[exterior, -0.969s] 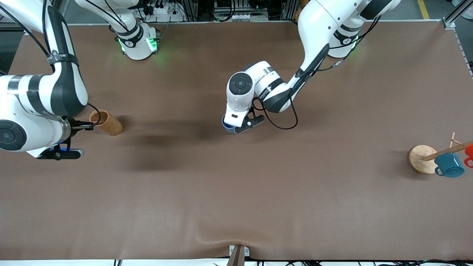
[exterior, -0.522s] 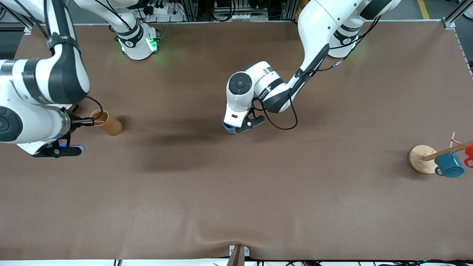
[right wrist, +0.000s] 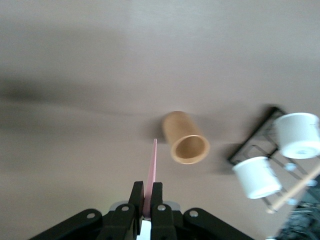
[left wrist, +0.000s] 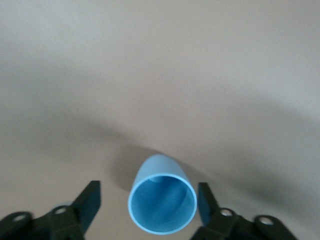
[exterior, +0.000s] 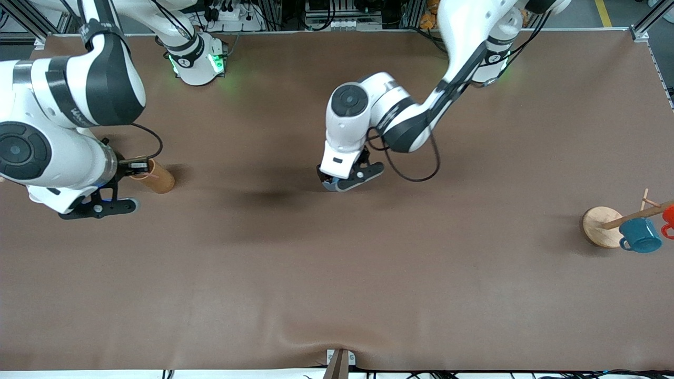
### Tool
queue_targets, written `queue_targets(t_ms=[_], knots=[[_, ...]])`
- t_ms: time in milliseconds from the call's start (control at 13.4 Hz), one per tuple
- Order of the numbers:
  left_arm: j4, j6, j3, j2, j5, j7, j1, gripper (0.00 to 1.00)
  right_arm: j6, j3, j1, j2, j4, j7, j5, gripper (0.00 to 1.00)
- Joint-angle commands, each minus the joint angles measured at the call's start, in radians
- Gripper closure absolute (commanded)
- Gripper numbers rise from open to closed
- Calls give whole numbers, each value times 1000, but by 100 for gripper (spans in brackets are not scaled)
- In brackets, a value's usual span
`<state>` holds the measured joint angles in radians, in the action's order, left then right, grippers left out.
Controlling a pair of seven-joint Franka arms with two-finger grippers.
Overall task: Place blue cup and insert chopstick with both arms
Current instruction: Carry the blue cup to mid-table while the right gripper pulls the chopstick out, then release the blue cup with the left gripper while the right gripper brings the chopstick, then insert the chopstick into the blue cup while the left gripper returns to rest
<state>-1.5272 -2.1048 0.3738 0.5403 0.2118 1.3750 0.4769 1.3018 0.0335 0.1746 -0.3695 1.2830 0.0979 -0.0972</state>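
The robot's right gripper needs to release the pale-pink chopstick inside the blue cup (exterior: 326,177) that stands under the left gripper. The chopstick now points toward the tan cup.
The blue cup (left wrist: 162,200) stands upright on the brown table. My left gripper (left wrist: 148,200) is over it, open, with a finger on each side and a gap to the cup's wall. In the front view the left gripper (exterior: 343,178) hides all but a sliver of the cup (exterior: 327,182). My right gripper (right wrist: 148,192) is shut on the pale-pink chopstick (right wrist: 152,167), which points toward a tan cylinder cup (right wrist: 185,137). In the front view the right gripper (exterior: 138,167) is over that tan cup's rim (exterior: 156,179).
A wooden mug rack (exterior: 602,226) with a teal mug (exterior: 640,235) and a red mug (exterior: 668,216) stands well away from the left arm's end. Two white cups (right wrist: 257,177) on a black wire rack show in the right wrist view beside the tan cup.
My right gripper has moved with the chopstick to over the tan cup's rim. My left arm's wrist has risen above the blue cup, which stays in place.
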Motion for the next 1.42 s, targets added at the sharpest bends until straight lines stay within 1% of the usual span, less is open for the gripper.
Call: queue_targets(t_ms=[0, 224, 298, 373, 522, 745, 894, 969, 1118, 1267, 1342], knots=[[-27, 100, 7, -146, 5, -126, -96, 0, -18, 5, -12, 6, -21, 149, 173, 100], [-27, 190, 11, -227, -23, -331, -197, 0, -6, 11, 3, 6, -19, 343, 334, 100], [-28, 222, 11, -255, -31, -399, -239, 0, 5, 16, 20, 6, -19, 420, 378, 100], [-27, 256, 11, -275, -37, -477, -280, 0, 23, 31, 37, 6, -13, 489, 396, 100], [-28, 310, 11, -322, -75, -618, -354, 0, 57, 84, 62, 6, -8, 610, 396, 100], [-27, 393, 11, -368, -106, -787, -454, 0, 193, 169, 104, 4, 18, 849, 396, 100], [-27, 399, 13, -379, -111, -865, -498, 0, 273, 178, 169, 1, 50, 962, 390, 100], [-25, 400, 7, -393, -118, -882, -504, 0, 309, 178, 199, 1, 67, 1005, 386, 100], [-25, 428, 7, -431, -118, -912, -541, 0, 370, 177, 233, 1, 102, 1074, 381, 100], [-24, 448, 5, -447, -120, -976, -561, 0, 398, 177, 255, -3, 114, 1117, 367, 100], [-14, 451, 5, -447, -120, -1007, -581, 0, 404, 177, 266, -5, 114, 1126, 343, 100]])
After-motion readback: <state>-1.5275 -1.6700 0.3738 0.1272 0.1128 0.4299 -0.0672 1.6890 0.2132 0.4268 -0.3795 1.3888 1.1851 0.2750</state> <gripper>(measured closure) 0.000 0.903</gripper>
